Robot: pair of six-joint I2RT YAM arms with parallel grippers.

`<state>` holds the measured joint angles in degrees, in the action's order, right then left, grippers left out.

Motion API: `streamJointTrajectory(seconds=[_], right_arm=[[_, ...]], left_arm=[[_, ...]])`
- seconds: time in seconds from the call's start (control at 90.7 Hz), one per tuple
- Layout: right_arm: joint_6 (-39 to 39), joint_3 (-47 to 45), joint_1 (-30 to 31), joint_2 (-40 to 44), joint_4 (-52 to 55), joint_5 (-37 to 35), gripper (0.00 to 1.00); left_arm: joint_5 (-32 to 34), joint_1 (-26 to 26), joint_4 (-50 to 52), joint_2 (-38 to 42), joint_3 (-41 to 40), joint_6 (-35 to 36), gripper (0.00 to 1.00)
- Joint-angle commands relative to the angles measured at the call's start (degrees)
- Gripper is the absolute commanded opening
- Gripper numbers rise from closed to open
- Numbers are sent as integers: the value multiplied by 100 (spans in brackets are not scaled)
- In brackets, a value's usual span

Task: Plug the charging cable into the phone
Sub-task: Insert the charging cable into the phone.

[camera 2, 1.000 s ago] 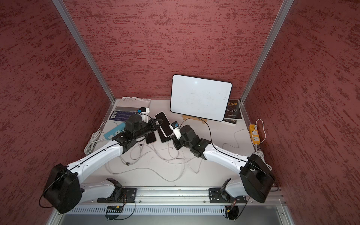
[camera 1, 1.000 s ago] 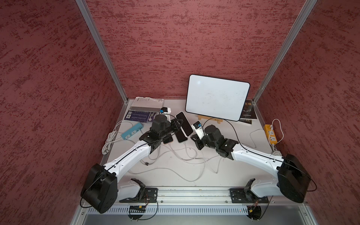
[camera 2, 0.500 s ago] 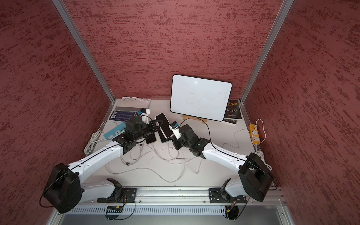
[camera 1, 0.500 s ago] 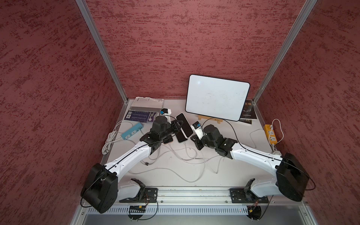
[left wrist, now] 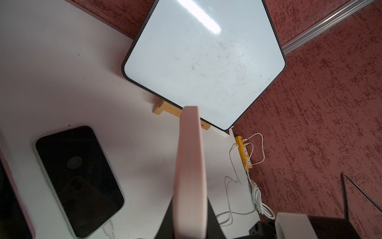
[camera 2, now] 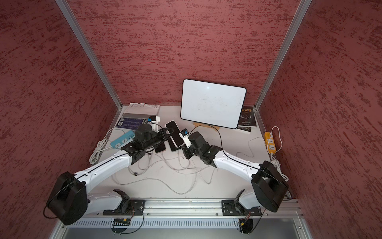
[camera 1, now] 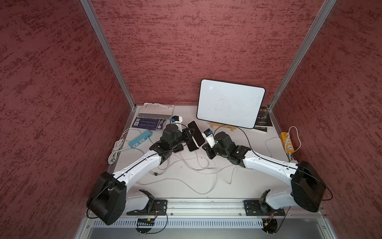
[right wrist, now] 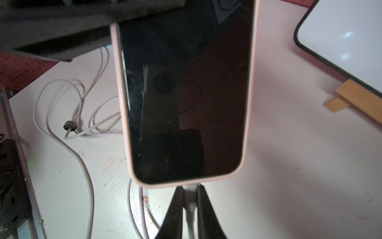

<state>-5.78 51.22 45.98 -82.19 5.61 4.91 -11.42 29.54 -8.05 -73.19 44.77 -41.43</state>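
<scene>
The right gripper's fingers are almost against the phone's bottom edge, so it should open, back off and take the plug's cable end (right wrist: 190, 210) before pushing further.
My left gripper (left wrist: 190, 204) is shut on a phone (right wrist: 186, 93) in a pink case with a dark screen, holding it by its screen and back and tilted above the table. Both top views show that phone (camera 1: 197, 135) (camera 2: 175, 134) mid-table between the arms. My right gripper (right wrist: 190, 189) is shut on the white plug (right wrist: 190, 207) of the charging cable. The plug's tip meets the middle of the phone's bottom edge; how deep it sits I cannot tell. The cable (camera 1: 215, 175) trails in loops over the table.
A second dark phone (left wrist: 78, 175) lies flat beside the held one with a white cable in it. A whiteboard (camera 1: 229, 103) leans at the back. A blue power strip (camera 1: 140, 139), books (camera 1: 155, 115) and a yellow power strip (camera 1: 287, 142) line the sides.
My left gripper has sunk a little with the phone. Both grips are unchanged.
</scene>
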Motion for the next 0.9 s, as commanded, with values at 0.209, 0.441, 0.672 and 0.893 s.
streamJointTrajectory(seconds=[0.209,0.441,0.672,0.893], right_arm=[[-97,294,9,108,-1054,-86,0],[-194,410,-57,22,-1217,-31,0],[-259,379,-141,130,-1447,157,0],[-228,393,-196,174,-1510,288,0]], left_arm=[[-291,234,-82,-89,-146,92,0],[-333,289,-56,-126,-182,102,0],[-319,290,63,-30,-237,142,0],[-390,289,191,15,-175,198,0]])
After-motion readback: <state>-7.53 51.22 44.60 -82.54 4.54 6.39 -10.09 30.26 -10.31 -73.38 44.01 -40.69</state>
